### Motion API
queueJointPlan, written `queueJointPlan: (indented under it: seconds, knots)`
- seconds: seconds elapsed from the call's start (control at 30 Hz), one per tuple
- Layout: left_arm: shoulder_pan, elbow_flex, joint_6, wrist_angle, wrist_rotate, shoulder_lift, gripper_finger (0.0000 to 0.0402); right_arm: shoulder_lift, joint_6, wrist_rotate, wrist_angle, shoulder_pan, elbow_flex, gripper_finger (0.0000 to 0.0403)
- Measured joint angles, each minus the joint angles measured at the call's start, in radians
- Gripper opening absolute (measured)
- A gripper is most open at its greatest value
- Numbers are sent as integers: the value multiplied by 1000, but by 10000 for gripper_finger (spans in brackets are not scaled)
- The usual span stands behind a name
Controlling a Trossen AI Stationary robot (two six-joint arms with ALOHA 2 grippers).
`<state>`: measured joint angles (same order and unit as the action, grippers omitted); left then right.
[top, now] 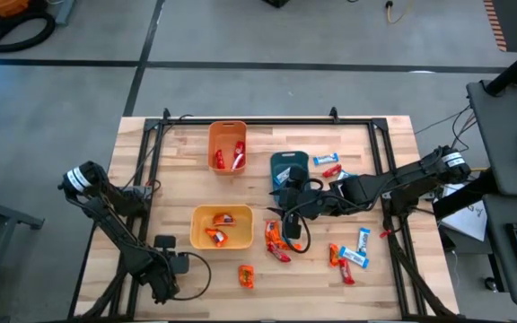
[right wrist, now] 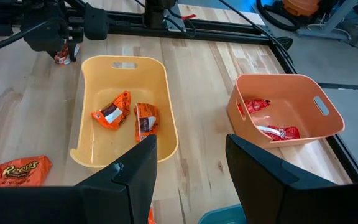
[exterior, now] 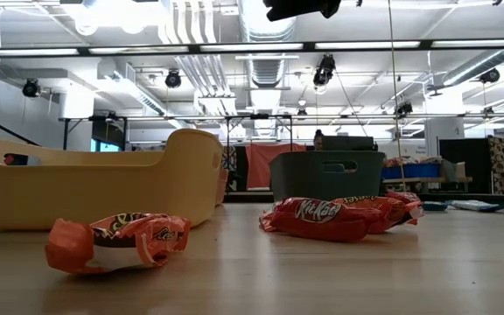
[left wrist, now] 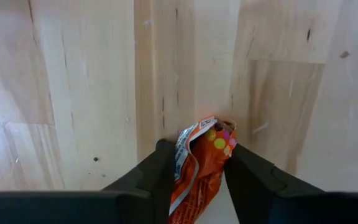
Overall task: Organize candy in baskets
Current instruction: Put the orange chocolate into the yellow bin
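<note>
I should release the orange candy from my left gripper in the yellow basket (top: 230, 230), next to the orange candies that are already inside. The held candy is now beside the yellow basket.
My left gripper (top: 174, 258) is near the table's near-left corner, beside the yellow basket (top: 223, 227), shut on an orange candy (left wrist: 197, 168). My right gripper (top: 292, 213) hovers open and empty between the yellow basket (right wrist: 123, 106) and the teal basket (top: 290, 169). The orange basket (right wrist: 284, 115) holds red candies, and the yellow one holds orange candies. Loose candy lies on the table: light blue (top: 357, 249), red (top: 278, 253), orange (top: 246, 275). My left gripper pinches the orange candy (left wrist: 194, 177) between its two fingers, coming from above and pointing down. The wrapper's crumpled end (left wrist: 215, 132) sticks out past the fingertips. It also shows below the gripper in the right wrist view (right wrist: 62, 56); whether it touches the table I cannot tell.
In the low view an orange candy (exterior: 116, 242) lies in front, and red candies (exterior: 339, 216) sit before the teal basket (exterior: 326, 175). More light blue candies (top: 328, 164) lie right of the teal basket. A black frame (top: 267, 119) borders the table.
</note>
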<state>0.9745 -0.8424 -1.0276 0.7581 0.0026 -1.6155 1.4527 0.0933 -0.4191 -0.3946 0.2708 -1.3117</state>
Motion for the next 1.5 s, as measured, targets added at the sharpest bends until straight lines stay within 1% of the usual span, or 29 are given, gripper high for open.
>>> queueJointPlan:
  seconds: [0.17,0.27,0.43,0.53,0.67,0.73,0.83,0.97,1.03,1.13,1.23,1.33,1.43,1.5]
  knots:
    - [0,-6,16,24,14,12,114,0,0,0,0,0,0,183]
    - [0,-40,43,27,16,19,114,0,0,0,0,0,0,183]
    - [0,-107,76,99,13,22,114,0,0,0,0,0,0,183]
    - [0,-149,77,155,-10,23,114,0,0,0,0,0,0,183]
    - [-3,-208,95,197,-84,25,114,0,-4,0,0,0,0,183]
    - [-8,-247,123,214,-139,26,114,0,-6,0,0,0,0,183]
    - [-24,-314,180,260,-251,27,114,0,-6,0,-1,0,0,183]
    - [-53,-420,301,326,-440,27,114,-1,-6,1,-6,4,0,183]
    - [-75,-470,369,356,-520,27,114,-2,-7,1,-13,6,0,183]
    - [-125,-531,481,386,-586,28,114,-2,-3,2,-15,12,0,183]
    - [-189,-560,597,385,-594,28,114,-2,1,3,-17,19,0,183]
    - [-266,-563,685,380,-595,28,114,-4,17,4,-21,26,0,183]
    - [-348,-540,739,357,-593,28,114,-5,26,4,-26,35,0,183]
    - [-406,-515,763,325,-559,28,114,-5,33,4,-29,43,-1,183]
